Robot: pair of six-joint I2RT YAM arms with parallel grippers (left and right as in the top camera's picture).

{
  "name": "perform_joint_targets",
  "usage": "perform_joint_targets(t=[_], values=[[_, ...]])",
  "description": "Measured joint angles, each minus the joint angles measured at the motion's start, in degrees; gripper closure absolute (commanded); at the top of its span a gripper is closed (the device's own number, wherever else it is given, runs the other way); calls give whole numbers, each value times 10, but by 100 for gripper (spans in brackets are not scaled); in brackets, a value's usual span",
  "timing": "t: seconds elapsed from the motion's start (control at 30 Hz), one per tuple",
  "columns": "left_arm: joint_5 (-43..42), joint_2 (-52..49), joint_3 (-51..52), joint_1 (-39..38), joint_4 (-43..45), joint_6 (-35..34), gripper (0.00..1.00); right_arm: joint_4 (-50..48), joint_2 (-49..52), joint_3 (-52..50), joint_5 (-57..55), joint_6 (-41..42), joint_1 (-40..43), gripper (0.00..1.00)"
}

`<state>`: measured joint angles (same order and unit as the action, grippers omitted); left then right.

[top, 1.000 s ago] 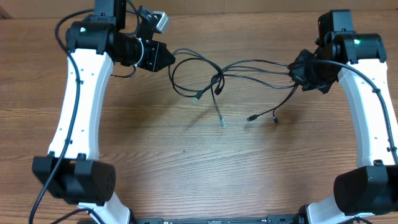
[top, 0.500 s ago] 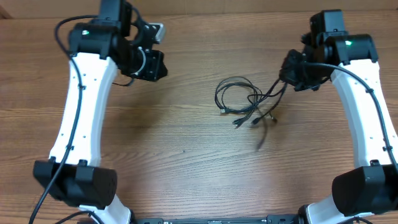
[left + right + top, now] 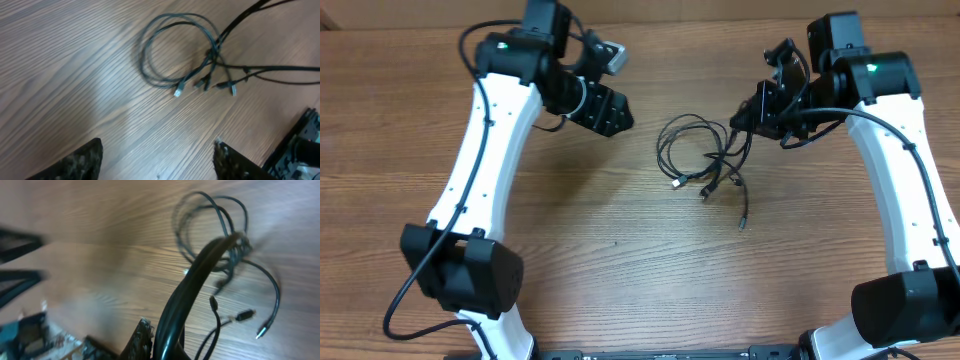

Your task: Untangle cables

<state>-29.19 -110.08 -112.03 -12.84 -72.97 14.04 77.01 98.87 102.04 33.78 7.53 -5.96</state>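
Note:
The robot's right gripper will release the strands of cable on the bare wood (image 3: 810,148) between the tangle and the robot's right arm.
The cables (image 3: 722,165) are thin black cords with small plug tips, bunched in a loose coil and tangle right of the table's middle. My right gripper (image 3: 744,120) is shut on strands that rise from the tangle. In the blurred right wrist view these cables (image 3: 230,245) run up from the loop to my right gripper (image 3: 162,337), close to the lens. My left gripper (image 3: 618,114) hovers left of the coil, open and empty. The left wrist view shows the cables (image 3: 215,52) lying ahead of my left gripper (image 3: 157,162), with bare wood between its fingers (image 3: 82,162).
The wooden table (image 3: 620,250) carries only the cords. Both white arms reach in from the front corners, with their own thicker black wires along them. The left arm's end (image 3: 20,275) shows as a dark blur in the right wrist view.
My left gripper has opened and let go of the cables, then swung right toward the middle. The stretched cables have collapsed into a bunch near my right gripper, which has moved left.

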Motion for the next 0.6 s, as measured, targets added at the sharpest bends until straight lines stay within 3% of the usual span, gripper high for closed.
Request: perform_joint_targets(t=[0.2,0.37,0.6], values=[[-22,-27,0,-13,16,26,13,60,-3,120,81,-65,0,96],[-36,-34,0,-11,28,57,12,104,-16,180,108,-80,0,96],[-74,-34,0,-14,30,168,12,126,-19,186,147,-91,0,96]])
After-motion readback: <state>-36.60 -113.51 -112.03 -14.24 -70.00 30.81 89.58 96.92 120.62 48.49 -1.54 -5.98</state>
